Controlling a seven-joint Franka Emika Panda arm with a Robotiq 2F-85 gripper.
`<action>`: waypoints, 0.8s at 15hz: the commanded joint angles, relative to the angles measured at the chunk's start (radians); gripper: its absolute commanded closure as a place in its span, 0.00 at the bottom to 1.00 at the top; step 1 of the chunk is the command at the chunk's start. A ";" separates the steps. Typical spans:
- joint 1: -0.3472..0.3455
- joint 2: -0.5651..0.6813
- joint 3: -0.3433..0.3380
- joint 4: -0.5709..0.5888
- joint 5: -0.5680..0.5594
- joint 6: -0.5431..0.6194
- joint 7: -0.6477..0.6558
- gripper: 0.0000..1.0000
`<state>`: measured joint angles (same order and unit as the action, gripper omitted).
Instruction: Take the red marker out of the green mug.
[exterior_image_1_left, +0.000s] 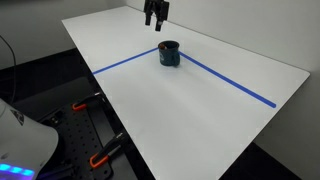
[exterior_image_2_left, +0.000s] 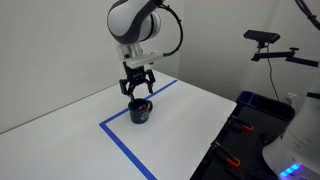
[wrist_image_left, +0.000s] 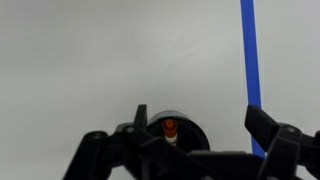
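Next, I lower my gripper to the red marker's upper end (exterior_image_1_left: 163, 46) (wrist_image_left: 170, 126), at the opening of the green mug, and close it there.
The green mug (exterior_image_1_left: 169, 54) stands upright on the white table, inside the corner of the blue tape lines; it shows in both exterior views (exterior_image_2_left: 140, 112). The red marker (wrist_image_left: 170, 127) stands upright inside the mug (wrist_image_left: 190, 128), its red end pointing up. In an exterior view only a red tip (exterior_image_1_left: 164, 46) shows at the rim. My gripper (exterior_image_1_left: 156, 19) hangs open and empty just above the mug, fingers pointing down (exterior_image_2_left: 138, 92). In the wrist view its fingers (wrist_image_left: 200, 122) straddle the mug, which sits toward the left finger.
Blue tape lines (exterior_image_1_left: 230, 84) form a corner on the white table (exterior_image_1_left: 200, 120) beside the mug; one line runs down the wrist view (wrist_image_left: 250, 50). Dark equipment with orange clamps (exterior_image_1_left: 100, 155) lies below the table's edge. A camera stand (exterior_image_2_left: 275, 55) is beyond the table.
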<state>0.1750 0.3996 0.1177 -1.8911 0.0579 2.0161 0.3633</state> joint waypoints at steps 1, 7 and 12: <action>0.012 0.083 -0.025 0.100 -0.015 -0.029 -0.010 0.00; 0.013 0.191 -0.036 0.199 -0.017 -0.044 -0.037 0.00; 0.011 0.236 -0.045 0.229 -0.014 -0.043 -0.038 0.00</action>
<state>0.1754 0.6113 0.0900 -1.7047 0.0469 2.0126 0.3375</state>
